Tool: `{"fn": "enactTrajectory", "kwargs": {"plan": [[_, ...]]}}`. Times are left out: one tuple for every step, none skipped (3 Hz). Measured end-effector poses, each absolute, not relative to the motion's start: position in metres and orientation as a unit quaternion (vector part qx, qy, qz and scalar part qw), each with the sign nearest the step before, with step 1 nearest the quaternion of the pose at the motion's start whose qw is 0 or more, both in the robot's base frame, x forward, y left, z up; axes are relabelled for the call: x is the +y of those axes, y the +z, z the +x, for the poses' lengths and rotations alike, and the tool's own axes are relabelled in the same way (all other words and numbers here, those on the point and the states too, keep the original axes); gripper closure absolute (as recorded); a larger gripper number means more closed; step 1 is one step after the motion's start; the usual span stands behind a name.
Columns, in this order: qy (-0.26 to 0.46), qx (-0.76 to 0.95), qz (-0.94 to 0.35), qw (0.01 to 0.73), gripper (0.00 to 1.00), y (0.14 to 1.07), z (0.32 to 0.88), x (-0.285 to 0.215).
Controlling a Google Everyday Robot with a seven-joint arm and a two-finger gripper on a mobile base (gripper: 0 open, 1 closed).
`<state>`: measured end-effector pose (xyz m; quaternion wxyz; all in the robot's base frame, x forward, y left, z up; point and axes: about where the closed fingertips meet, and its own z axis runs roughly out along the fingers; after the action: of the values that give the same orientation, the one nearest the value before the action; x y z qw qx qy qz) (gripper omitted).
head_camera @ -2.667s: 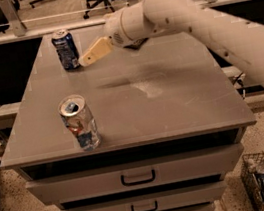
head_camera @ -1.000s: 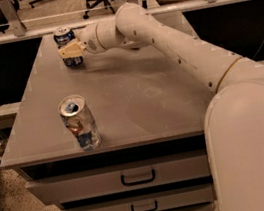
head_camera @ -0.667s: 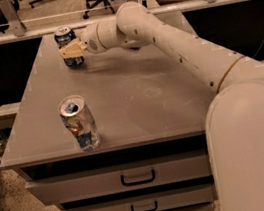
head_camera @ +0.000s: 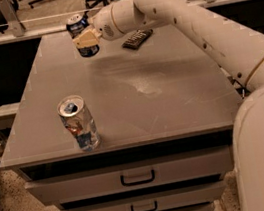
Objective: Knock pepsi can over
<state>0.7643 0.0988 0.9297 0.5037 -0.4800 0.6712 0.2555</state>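
Next, my gripper sets the pepsi can down on its side (head_camera: 130, 66) in front of the small dark flat object.
The pepsi can (head_camera: 76, 28), dark blue with a silver top, is held just above the back left of the grey table top (head_camera: 136, 101) and leans a little with its top towards the left. My gripper (head_camera: 85, 38) is at the can's near right side, touching it and covering its lower middle. The cream fingers (head_camera: 87, 37) are closed on the can and hold it. The white arm reaches in from the right across the back of the table.
A taller silver can (head_camera: 78, 123) with red and blue marks stands upright near the front left edge. A small dark flat object (head_camera: 137, 38) lies at the back middle, under the arm. Drawers (head_camera: 137, 177) sit below the top. Office chairs stand behind a rail.
The gripper has closed on the pepsi can, which now leans to the left. The arm has lifted off the back of the table, baring the dark flat object. The silver can has not moved.
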Motion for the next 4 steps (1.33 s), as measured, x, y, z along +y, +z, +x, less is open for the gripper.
{"fn": "enactTrajectory", "kwargs": {"plan": [[0.229,0.692,-0.52,0.446,1.0,0.929,0.731,0.067],[0.19,0.72,-0.556,0.369,1.0,0.911,0.698,0.041],[0.141,0.744,-0.583,0.295,1.0,0.894,0.673,0.012],[0.09,0.759,-0.595,0.247,1.0,0.89,0.662,-0.015]]}}
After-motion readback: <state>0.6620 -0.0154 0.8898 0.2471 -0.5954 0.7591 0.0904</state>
